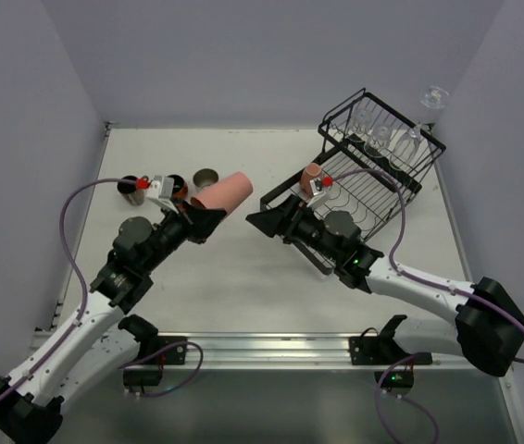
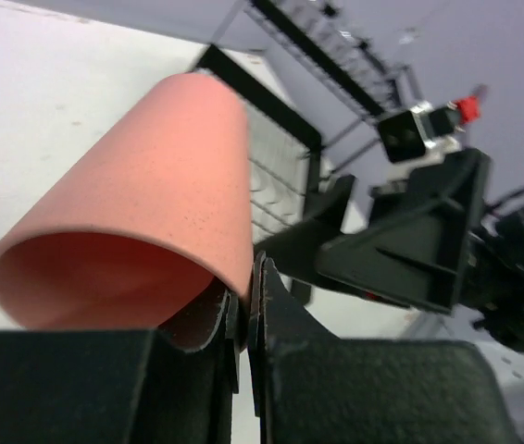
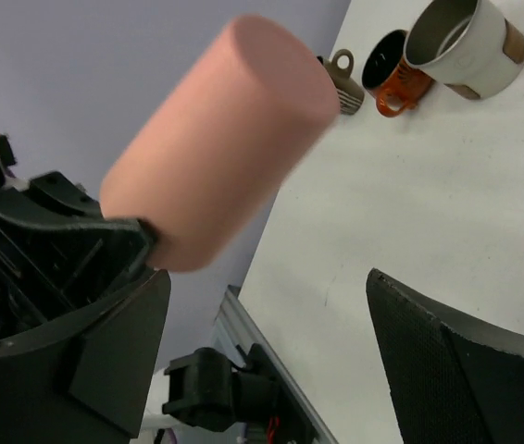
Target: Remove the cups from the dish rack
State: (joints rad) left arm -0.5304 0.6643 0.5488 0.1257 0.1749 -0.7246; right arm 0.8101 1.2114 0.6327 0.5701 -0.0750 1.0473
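Observation:
Next, the left gripper sets the tall pink tumbler on the table [image 1: 145, 225] just in front of the dark brown mug. The tumbler is now held tilted above the table.
My left gripper [image 1: 205, 220] is shut on the rim of the tall pink tumbler [image 1: 224, 192], one finger inside and one outside, and holds it tilted above the table; the grip shows in the left wrist view [image 2: 243, 310] on the tumbler [image 2: 142, 213]. My right gripper [image 1: 264, 220] is open and empty, just right of the tumbler [image 3: 220, 139], with its fingers wide apart in the right wrist view [image 3: 262, 342]. The black wire dish rack [image 1: 401, 190] stands at the back right. Clear glasses [image 1: 380, 139] stand in its raised basket, and a small pink mug [image 1: 312, 172] sits at its left edge.
A cream cup [image 1: 206, 178], an orange-red mug [image 1: 180, 192] and a dark brown mug [image 1: 131, 188] stand on the table at the back left; they also show in the right wrist view, cream cup [image 3: 461, 37], orange-red mug [image 3: 396, 76], brown mug [image 3: 343, 81]. Walls enclose three sides.

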